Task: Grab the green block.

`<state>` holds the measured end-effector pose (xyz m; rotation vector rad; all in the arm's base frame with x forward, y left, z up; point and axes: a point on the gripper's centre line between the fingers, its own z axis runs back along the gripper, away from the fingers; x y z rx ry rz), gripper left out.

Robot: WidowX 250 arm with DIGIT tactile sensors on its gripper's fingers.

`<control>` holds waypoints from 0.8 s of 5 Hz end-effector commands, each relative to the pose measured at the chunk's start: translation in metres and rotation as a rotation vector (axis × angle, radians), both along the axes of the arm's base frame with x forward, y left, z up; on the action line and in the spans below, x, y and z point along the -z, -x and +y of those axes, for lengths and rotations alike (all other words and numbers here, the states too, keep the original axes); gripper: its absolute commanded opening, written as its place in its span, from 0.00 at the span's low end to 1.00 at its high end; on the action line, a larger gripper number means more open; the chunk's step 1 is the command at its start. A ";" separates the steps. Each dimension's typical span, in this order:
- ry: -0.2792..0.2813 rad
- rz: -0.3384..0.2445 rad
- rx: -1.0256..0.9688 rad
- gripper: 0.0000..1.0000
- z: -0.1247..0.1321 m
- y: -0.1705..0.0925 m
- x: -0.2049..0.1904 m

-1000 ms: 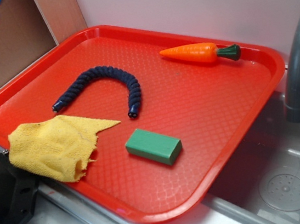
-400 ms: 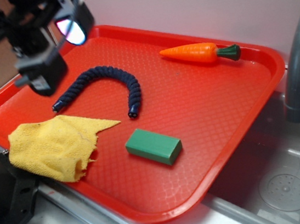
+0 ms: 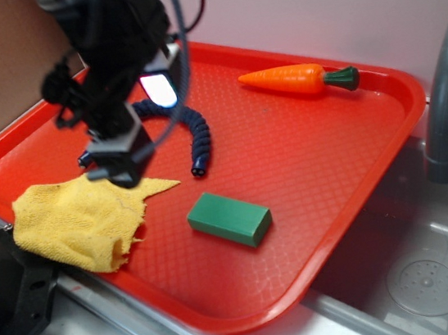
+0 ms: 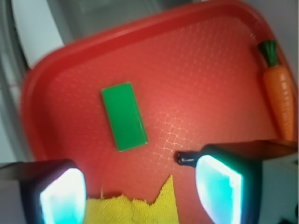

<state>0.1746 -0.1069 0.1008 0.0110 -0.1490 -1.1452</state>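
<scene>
My gripper should close across the green block's end (image 3: pixel 209 208) (image 4: pixel 128 133) nearest the yellow cloth, with its fingers on the long sides of the block.
The green block (image 3: pixel 230 218) lies flat on the red tray (image 3: pixel 371 156), near the tray's front edge; in the wrist view the green block (image 4: pixel 124 115) sits ahead of the fingers. My gripper (image 3: pixel 124 157) hangs above the tray to the left of the block, over the edge of the yellow cloth (image 3: pixel 78 220). In the wrist view the gripper (image 4: pixel 140 193) is open, its two pads wide apart, with nothing between them except the cloth (image 4: pixel 140 210) below.
A dark blue curved rope toy (image 3: pixel 195 134) lies behind the gripper; its end (image 4: pixel 184 158) shows by the right finger. An orange toy carrot (image 3: pixel 295 80) rests at the tray's back right. A grey faucet (image 3: pixel 446 97) and sink (image 3: pixel 420 274) stand to the right.
The arm came in from the upper left and moved down and to the right, now hanging over the cloth's edge. Block, carrot, rope and cloth have not moved.
</scene>
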 end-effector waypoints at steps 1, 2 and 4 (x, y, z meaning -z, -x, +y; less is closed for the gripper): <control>-0.078 0.007 0.070 1.00 -0.013 -0.006 0.042; -0.068 0.027 0.125 1.00 -0.017 -0.004 0.058; -0.055 0.074 0.137 0.39 -0.013 -0.007 0.080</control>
